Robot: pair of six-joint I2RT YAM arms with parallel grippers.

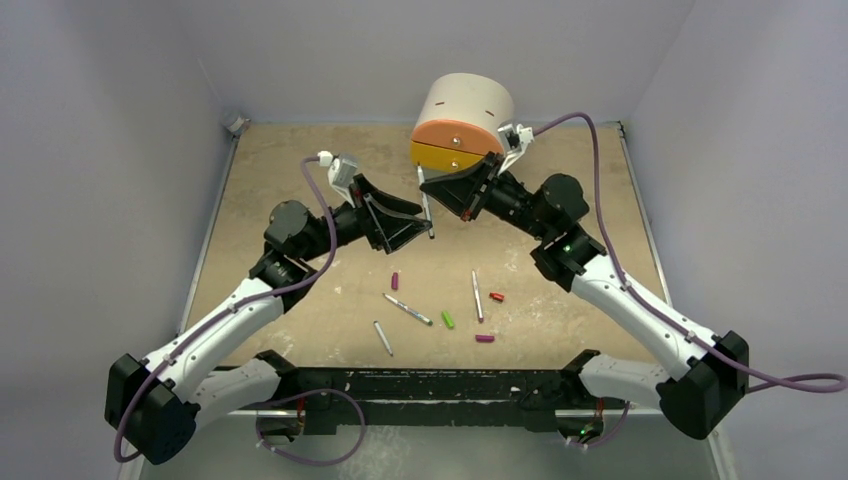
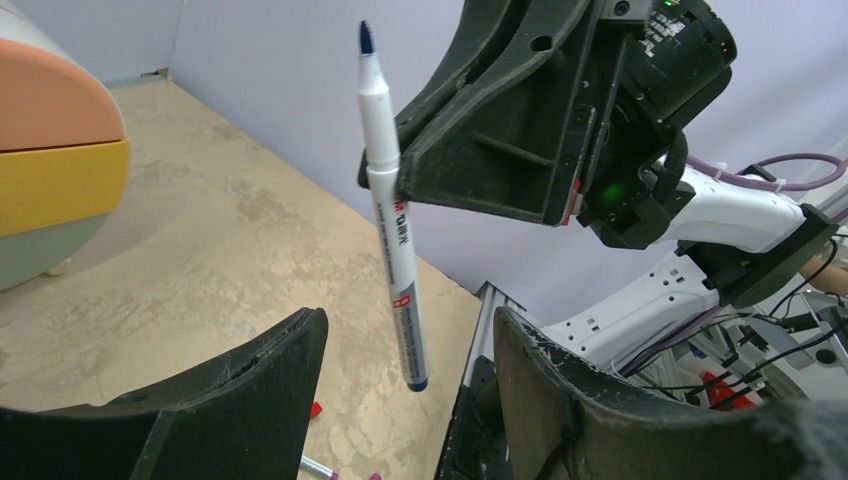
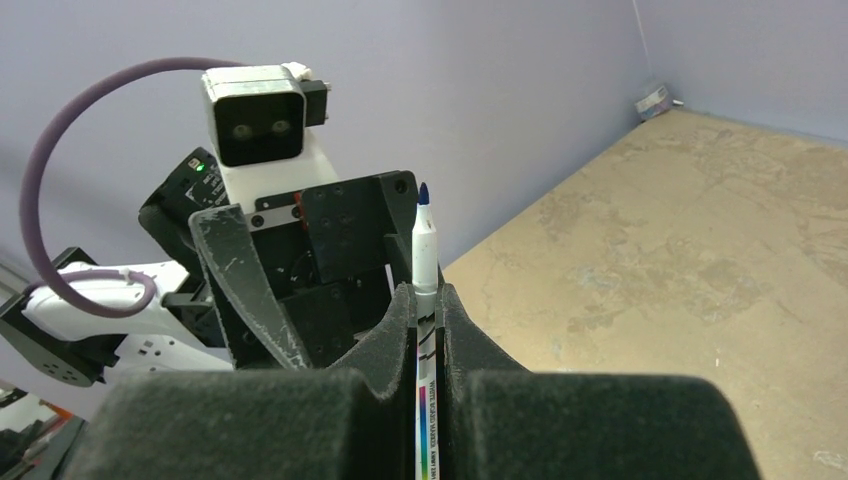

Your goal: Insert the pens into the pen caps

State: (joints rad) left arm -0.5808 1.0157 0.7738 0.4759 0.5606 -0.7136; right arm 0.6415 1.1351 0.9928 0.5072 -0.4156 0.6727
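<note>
My right gripper is holding the pen too far below its blue tip, so it should open and regrip the pen's white neck [image 2: 377, 115] after my left gripper takes the pen's lower end.
My right gripper [image 1: 426, 192] is shut on a pen [image 1: 428, 214], holding it upright above the table with the blue tip [image 2: 366, 38] on top. In the right wrist view the pen [image 3: 424, 250] sits clamped between the pads [image 3: 400, 330]. My left gripper [image 2: 410, 335] is open just in front, and the pen's lower end [image 2: 416, 378] hangs between its fingers [image 2: 270, 380] without touching. On the table lie three more pens [image 1: 408, 309] [image 1: 477, 296] [image 1: 383, 338]. Near them are a green cap [image 1: 448, 320], a red cap [image 1: 497, 297] and two magenta caps [image 1: 394, 281] [image 1: 485, 338].
A round cream container with an orange and yellow face [image 1: 462, 120] stands at the back, close behind the right gripper. A small grey object [image 1: 237, 124] lies in the far left corner. Purple walls close off the back and both sides of the table.
</note>
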